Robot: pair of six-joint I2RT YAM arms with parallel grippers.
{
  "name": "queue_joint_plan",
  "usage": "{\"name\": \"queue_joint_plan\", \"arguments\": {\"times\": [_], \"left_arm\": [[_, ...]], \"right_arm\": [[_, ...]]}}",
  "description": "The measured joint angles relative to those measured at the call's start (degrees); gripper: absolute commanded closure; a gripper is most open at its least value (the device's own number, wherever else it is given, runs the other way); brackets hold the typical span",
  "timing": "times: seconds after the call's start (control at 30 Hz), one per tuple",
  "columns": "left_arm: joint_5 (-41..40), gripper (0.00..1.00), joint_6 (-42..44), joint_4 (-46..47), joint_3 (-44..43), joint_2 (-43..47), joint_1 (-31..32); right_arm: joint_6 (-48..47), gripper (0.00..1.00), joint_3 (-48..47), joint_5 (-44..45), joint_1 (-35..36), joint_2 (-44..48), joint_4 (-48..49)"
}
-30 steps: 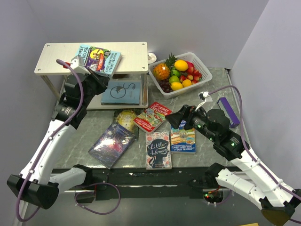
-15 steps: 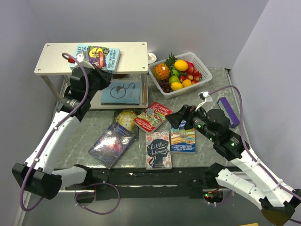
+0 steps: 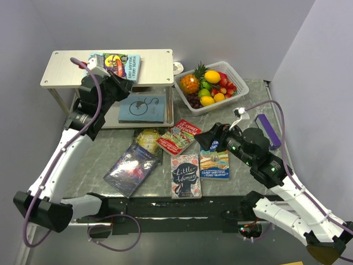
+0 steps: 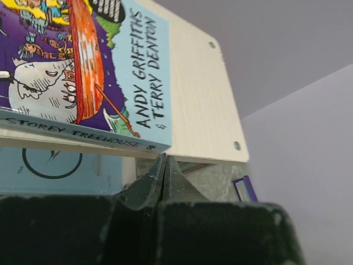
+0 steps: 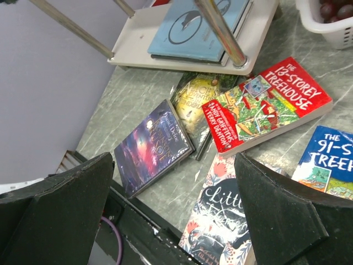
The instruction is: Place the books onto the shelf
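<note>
The robot's right gripper will next go to Little Women's long side (image 3: 201,179), the one facing the blue Treehouse, and close there near the end closest to the robot.
A pale blue and purple Treehouse book (image 3: 118,63) (image 4: 83,66) lies on the top board of the shelf (image 3: 55,69) (image 4: 204,110). My left gripper (image 3: 122,84) (image 4: 164,160) is shut and empty, its tips at the book's near edge. A pale blue book (image 3: 142,107) lies on the lower tier. On the table lie the red Treehouse (image 3: 179,136) (image 5: 265,105), Little Women (image 3: 186,175) (image 5: 226,221), the galaxy book (image 3: 132,168) (image 5: 154,143), the green-gold one (image 3: 148,138) (image 5: 196,99) and a blue Treehouse (image 3: 215,163) (image 5: 331,160). My right gripper (image 3: 207,138) (image 5: 174,160) hangs open above them.
A white basket (image 3: 234,96) full of fruit stands right of the shelf. A small purple box (image 3: 268,131) (image 4: 244,189) lies near the right wall. Walls close in the left, back and right sides.
My left gripper has moved up and back along the shelf's front, and the Treehouse book has slid farther onto the top board. The right arm has stayed still.
</note>
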State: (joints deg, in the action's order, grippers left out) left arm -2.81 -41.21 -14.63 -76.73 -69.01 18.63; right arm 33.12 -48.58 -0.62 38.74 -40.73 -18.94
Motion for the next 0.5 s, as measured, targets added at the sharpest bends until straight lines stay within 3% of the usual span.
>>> {"name": "queue_joint_plan", "arguments": {"times": [0.1, 0.23, 0.33, 0.5], "left_arm": [[1.55, 0.95, -0.2, 1.09, 2.01, 4.48, 0.0], [5.2, 0.72, -2.69, 4.76, 9.35, 14.6, 1.29], [5.46, 0.52, -4.66, 7.61, 16.13, 18.62, 8.46], [2.8, 0.19, -8.96, 9.49, 32.87, 15.85, 23.71]], "right_arm": [[0.0, 0.0, 0.61, 1.36, 0.0, 0.0, -0.09], [0.13, 0.01, 3.82, 3.06, -0.02, -0.15, -0.42], [0.68, 0.01, 7.67, 3.74, -0.09, -1.22, -1.25], [1.62, 0.01, 14.16, 2.95, -0.83, -1.77, -2.69]]}}
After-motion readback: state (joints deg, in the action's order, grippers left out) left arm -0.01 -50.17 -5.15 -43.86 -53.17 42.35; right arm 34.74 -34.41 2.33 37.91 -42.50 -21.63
